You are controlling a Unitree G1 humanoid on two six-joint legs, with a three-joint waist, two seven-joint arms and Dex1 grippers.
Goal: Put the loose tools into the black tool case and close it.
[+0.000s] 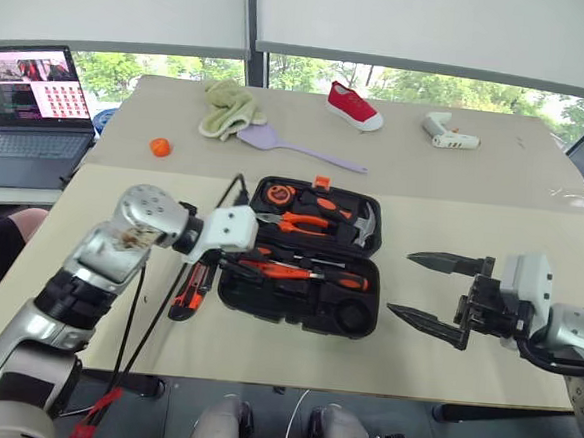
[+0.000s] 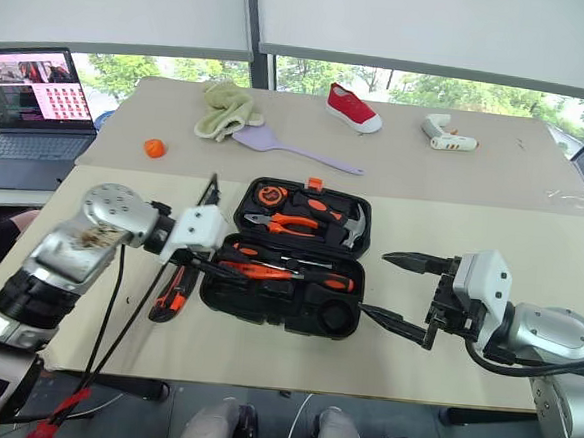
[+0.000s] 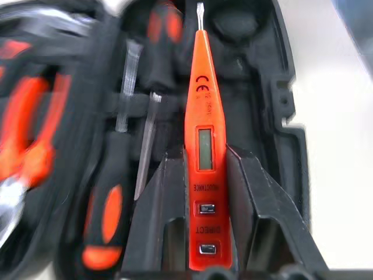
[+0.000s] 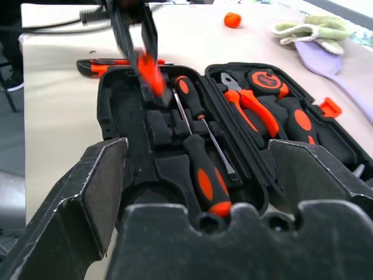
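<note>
My left gripper is going to let go of the tester screwdriver, now over the near half's end, in the slot (image 1: 272,269) (image 3: 169,192) beside the two screwdrivers in the near half of the case.
The black tool case (image 1: 266,305) lies open in the middle of the table. Two orange-and-black screwdrivers (image 1: 308,273) rest in slots of its near half. My left gripper (image 3: 204,154) hangs over that half's left end, shut on the slim all-orange tester screwdriver (image 3: 201,105), whose tip points along the case. The orange-and-black utility knife (image 1: 189,290) lies on the table just left of the case. My right gripper (image 1: 400,283) hovers open to the right of the case, nothing between its fingers.
Pliers (image 1: 307,223), a hammer (image 1: 364,224) and a tape measure (image 1: 279,192) sit in the case's far half. Behind are a green cloth (image 1: 227,109), purple spatula (image 1: 297,149), red shoe (image 1: 355,106), white tool (image 1: 448,135), orange ball (image 1: 160,147) and a laptop (image 1: 29,110).
</note>
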